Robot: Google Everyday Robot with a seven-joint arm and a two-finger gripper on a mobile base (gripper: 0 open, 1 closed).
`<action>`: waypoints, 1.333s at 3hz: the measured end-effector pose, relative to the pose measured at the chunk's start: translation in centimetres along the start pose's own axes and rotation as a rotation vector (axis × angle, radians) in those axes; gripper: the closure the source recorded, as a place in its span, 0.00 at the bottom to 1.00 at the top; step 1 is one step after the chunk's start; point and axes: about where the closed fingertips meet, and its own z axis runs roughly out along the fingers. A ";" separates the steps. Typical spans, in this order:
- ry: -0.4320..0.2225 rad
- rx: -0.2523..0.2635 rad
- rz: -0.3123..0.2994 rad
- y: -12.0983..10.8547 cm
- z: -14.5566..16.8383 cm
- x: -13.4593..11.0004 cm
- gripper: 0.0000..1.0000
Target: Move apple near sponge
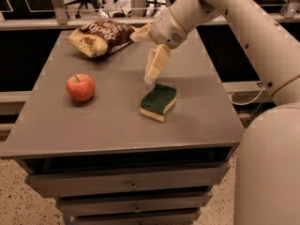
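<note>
My gripper is going to close on the side of the red apple (90, 86) that faces the sponge, because the apple should go near the sponge.
The red apple (80, 86) sits on the left part of the grey table (70, 125). The sponge (159, 101), dark green on top with a pale yellow base, lies right of the table's middle, well apart from the apple. My gripper (141, 58) hangs above the table's middle, just above and left of the sponge and to the right of the apple. Its pale fingers (155, 63) are spread open and hold nothing. One finger points down toward the sponge's far edge, and the other points left toward the chip bag.
A brown chip bag (100, 35) lies at the table's back left. My arm (243, 27) reaches in from the right, with the robot body (272, 168) at the lower right. Drawers (133, 184) sit below the table top. A metal rail (70, 21) runs behind the table.
</note>
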 end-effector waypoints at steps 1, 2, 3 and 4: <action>-0.034 -0.026 -0.035 0.5 1.8 -1.3 0.00; -0.046 0.009 -0.002 0.9 3.5 -2.0 0.00; -0.079 0.047 0.051 0.9 5.2 -2.9 0.00; -0.101 0.094 0.115 0.5 6.8 -3.8 0.00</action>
